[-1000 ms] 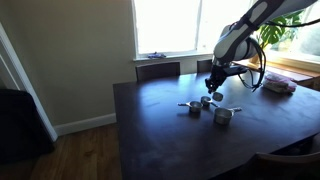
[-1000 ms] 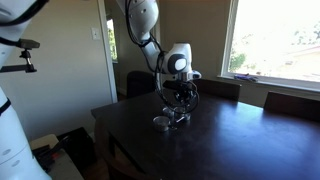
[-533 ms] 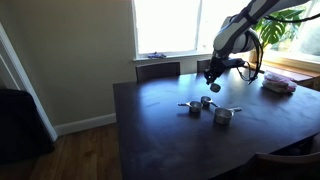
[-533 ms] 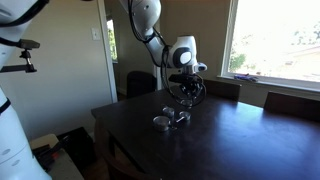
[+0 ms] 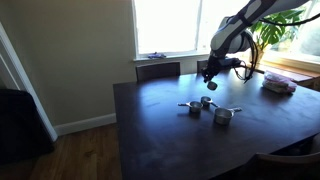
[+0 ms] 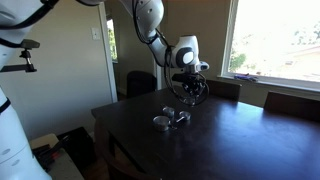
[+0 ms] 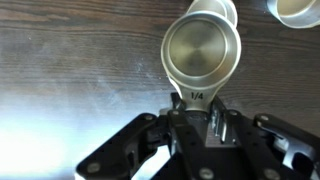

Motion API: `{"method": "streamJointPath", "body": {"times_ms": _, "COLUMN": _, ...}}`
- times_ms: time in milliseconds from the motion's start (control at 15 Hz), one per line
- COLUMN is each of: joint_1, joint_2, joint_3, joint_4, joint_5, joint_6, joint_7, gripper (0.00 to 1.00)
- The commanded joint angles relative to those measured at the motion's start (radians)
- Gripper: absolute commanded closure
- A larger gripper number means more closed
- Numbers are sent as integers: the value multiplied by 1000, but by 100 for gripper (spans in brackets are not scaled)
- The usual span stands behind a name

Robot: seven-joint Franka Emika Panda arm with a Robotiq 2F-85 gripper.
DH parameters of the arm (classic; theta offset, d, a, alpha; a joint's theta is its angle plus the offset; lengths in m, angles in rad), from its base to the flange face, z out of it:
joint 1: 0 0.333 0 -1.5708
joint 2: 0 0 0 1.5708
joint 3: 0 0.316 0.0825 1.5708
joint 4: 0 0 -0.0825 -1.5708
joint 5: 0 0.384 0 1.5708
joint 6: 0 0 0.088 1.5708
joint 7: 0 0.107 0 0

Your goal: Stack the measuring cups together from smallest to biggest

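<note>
Next, my gripper lets go of the 1/4 measuring cup just behind the biggest cup (image 5: 226, 105), where it will sit nested inside another cup.
My gripper (image 7: 197, 110) is shut on the flat handle of a small shiny measuring cup (image 7: 203, 55) stamped 1/4, and holds it in the air with its bowl facing up. In an exterior view the gripper (image 5: 210, 80) hangs above the dark table with that cup (image 5: 211, 86) under it. Three more silver cups (image 5: 193, 108) (image 5: 206, 102) (image 5: 224, 115) sit on the table below. In the wrist view one cup (image 7: 222, 8) shows partly behind the held one and another (image 7: 296, 10) lies at the top right. The gripper (image 6: 186, 88) also shows over the cups (image 6: 170, 120).
The dark wooden table (image 5: 170, 135) carries a pinkish wrapped bag (image 5: 278, 86) at its far corner by a potted plant (image 5: 275, 35). Chairs (image 5: 158, 70) stand along the window side. A camera tripod (image 6: 20, 60) stands off the table's edge.
The gripper has risen a little with the small cup in its grasp, lifting it away from the other cups. The cups on the table have not moved.
</note>
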Motion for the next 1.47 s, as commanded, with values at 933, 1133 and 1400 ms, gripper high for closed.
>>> {"method": "streamJointPath", "body": {"times_ms": 933, "joint_1": 6, "joint_2": 205, "joint_3": 28, "joint_4": 197, "joint_5": 14, "joint_6": -87, "joint_7": -8, "gripper": 88}}
{"method": "streamJointPath", "body": {"times_ms": 1133, "joint_1": 6, "joint_2": 211, "joint_3": 30, "joint_4": 188, "joint_5": 12, "joint_6": -90, "joint_7": -12, "gripper": 88}}
{"method": "streamJointPath", "body": {"times_ms": 1400, "joint_1": -10, "joint_2": 178, "joint_3": 42, "joint_4": 115, "joint_5": 9, "joint_6": -87, "joint_7": -53, "gripper": 87}}
